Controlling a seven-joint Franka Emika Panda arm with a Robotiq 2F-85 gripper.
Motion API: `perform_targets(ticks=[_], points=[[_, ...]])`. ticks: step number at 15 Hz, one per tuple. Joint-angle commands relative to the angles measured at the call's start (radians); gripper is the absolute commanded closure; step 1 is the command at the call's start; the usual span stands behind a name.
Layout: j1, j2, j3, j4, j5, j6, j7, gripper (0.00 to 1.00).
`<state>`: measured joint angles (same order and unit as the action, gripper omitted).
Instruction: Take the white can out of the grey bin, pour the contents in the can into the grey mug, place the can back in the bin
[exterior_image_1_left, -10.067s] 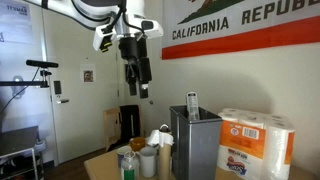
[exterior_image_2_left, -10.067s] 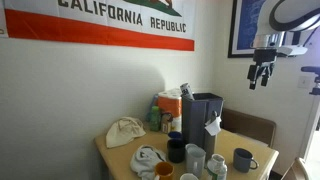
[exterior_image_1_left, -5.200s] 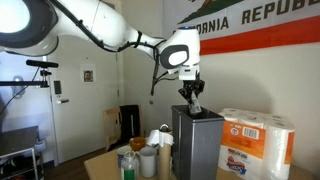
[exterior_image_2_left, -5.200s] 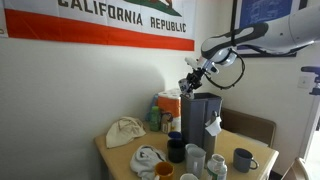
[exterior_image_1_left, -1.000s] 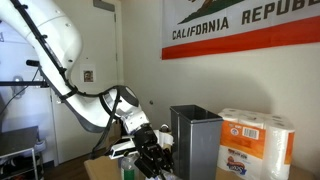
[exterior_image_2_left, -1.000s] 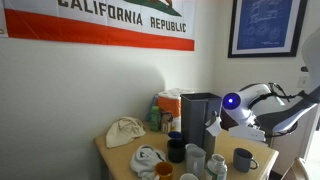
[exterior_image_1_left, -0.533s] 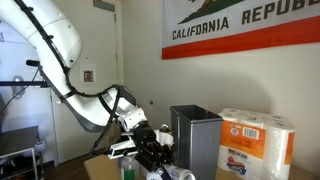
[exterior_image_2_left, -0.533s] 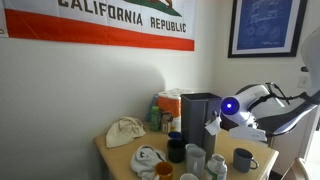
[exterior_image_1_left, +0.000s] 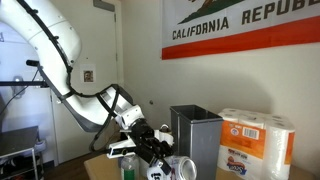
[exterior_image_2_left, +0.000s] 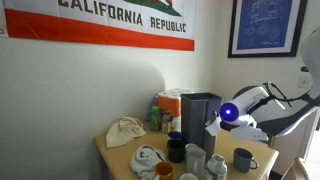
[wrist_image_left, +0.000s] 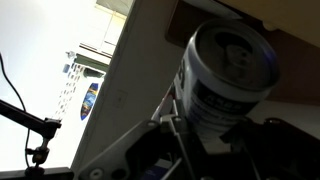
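I should release the white can inside the open top of the grey bin (exterior_image_1_left: 194, 114), beside the paper-towel pack.
My gripper (exterior_image_1_left: 171, 165) is low over the table in front of the grey bin (exterior_image_1_left: 196, 140), shut on the white can (exterior_image_1_left: 183, 168). The can lies tilted, its shiny silver end turned outward. In the wrist view the can (wrist_image_left: 222, 85) fills the middle, its silver end up, with my dark fingers (wrist_image_left: 178, 128) clamped on its lower body. In an exterior view the grey mug (exterior_image_2_left: 243, 160) stands on the table's near corner, beside the bin (exterior_image_2_left: 198, 118), and my arm (exterior_image_2_left: 240, 112) hangs just above it. The can does not show there.
A white paper-towel pack (exterior_image_1_left: 257, 146) stands next to the bin. Several cups (exterior_image_2_left: 195, 157) crowd the table in front of the bin, with a crumpled cloth (exterior_image_2_left: 125, 131) and a green bottle (exterior_image_2_left: 168, 108) behind. A chair (exterior_image_2_left: 252, 128) sits by the wall.
Over the last second the gripper has turned, and the can has swung into view at the bottom of an exterior view with its silver end tipping outward. The arm stays low.
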<state>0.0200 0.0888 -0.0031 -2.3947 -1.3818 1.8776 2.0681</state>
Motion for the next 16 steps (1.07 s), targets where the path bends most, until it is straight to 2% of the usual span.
perform_targets(ticks=[1, 9, 16], points=[[0.013, -0.003, 0.019, -0.016, -0.048, -0.057, 0.041, 0.92], [0.016, 0.005, 0.026, -0.014, -0.099, -0.1, 0.033, 0.92], [0.004, -0.005, 0.02, -0.003, -0.048, -0.076, 0.019, 0.92]])
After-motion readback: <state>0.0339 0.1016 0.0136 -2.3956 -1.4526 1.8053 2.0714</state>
